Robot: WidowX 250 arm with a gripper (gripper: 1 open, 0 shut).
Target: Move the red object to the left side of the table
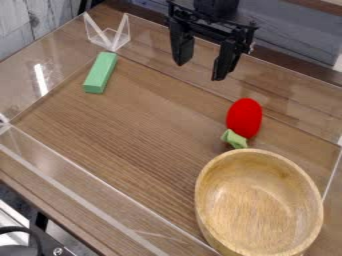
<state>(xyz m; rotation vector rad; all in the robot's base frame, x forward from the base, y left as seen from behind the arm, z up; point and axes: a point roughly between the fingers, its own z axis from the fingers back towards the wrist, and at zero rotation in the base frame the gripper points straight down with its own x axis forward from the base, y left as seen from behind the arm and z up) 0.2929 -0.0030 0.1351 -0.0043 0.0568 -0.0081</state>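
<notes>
My gripper next goes to close on the red object's wide middle (245, 116), leaving its pale green stem end free.
The red object (245, 116), a small matte red toy fruit with a pale green stem end at its lower side, lies on the right part of the brown wood-grain table (147, 130). My black gripper (201, 58) hangs above the far middle of the table, pointing down, its two fingers spread apart with nothing between them. It sits up and to the left of the red object, well apart from it.
A wooden bowl (261, 205) stands at the near right, just below the red object. A green rectangular block (100, 72) lies at the far left. Low clear acrylic walls (80, 190) edge the table.
</notes>
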